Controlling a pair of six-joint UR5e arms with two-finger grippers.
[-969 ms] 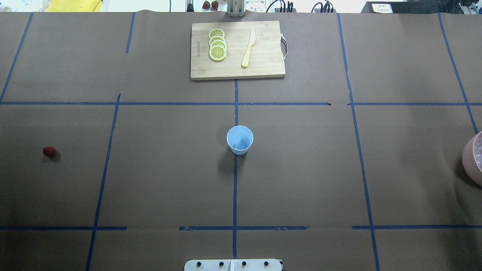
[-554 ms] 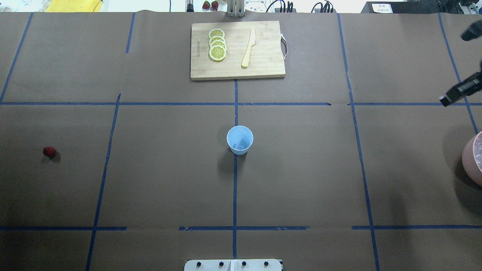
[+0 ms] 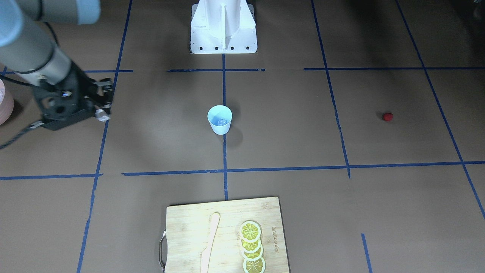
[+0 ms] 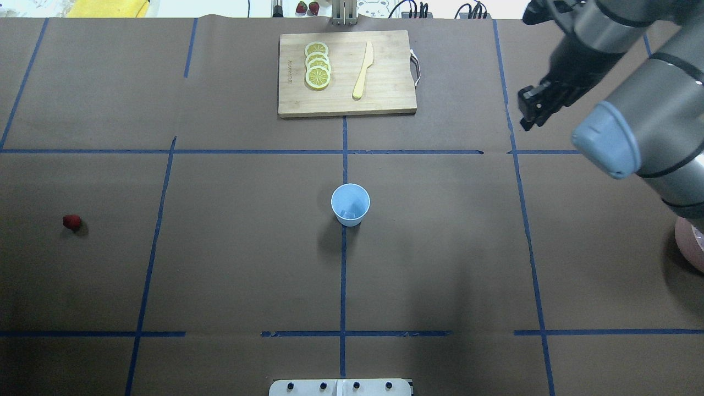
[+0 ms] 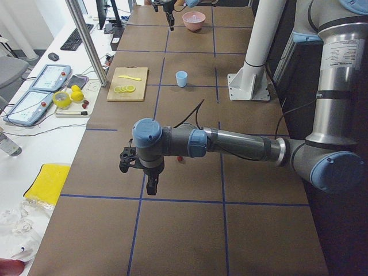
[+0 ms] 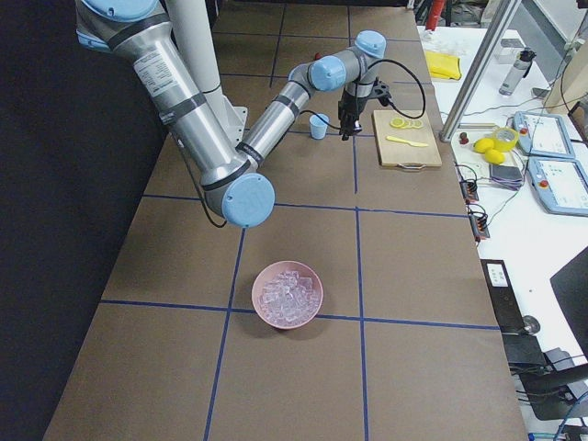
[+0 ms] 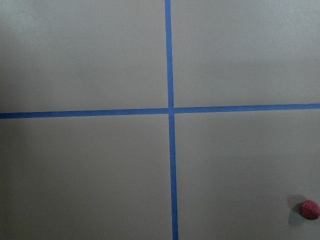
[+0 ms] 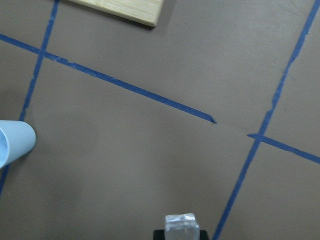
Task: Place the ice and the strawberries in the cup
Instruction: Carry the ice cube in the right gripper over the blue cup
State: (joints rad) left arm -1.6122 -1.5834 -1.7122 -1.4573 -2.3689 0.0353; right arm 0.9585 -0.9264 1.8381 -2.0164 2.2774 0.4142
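Observation:
The ice cube in my right gripper should be let go inside the pale blue cup [image 3: 220, 118], next to the ice cube that is already in there.
The pale blue cup [image 4: 350, 204] stands upright at the table's middle with one ice cube [image 3: 221, 122] inside. My right gripper [image 3: 101, 114] hangs above the table well to the cup's right and a little beyond it, shut on a clear ice cube [image 8: 181, 224]. The cup's edge [image 8: 15, 142] shows at the left of the right wrist view. The strawberry [image 4: 72, 221] lies alone far left on the table, and it sits low right in the left wrist view [image 7: 310, 210]. My left gripper [image 5: 150, 187] hovers near it; I cannot tell whether it is open or shut.
A pinkish bowl [image 6: 288, 294] of ice cubes sits at the right edge. A wooden cutting board [image 4: 346, 74] with lemon slices [image 4: 318, 66] and a pale knife [image 4: 363, 70] lies beyond the cup. Blue tape lines cross the brown table.
My right arm has come in from the right edge of the overhead view and moved left over the table. The cup and the strawberry have stayed put.

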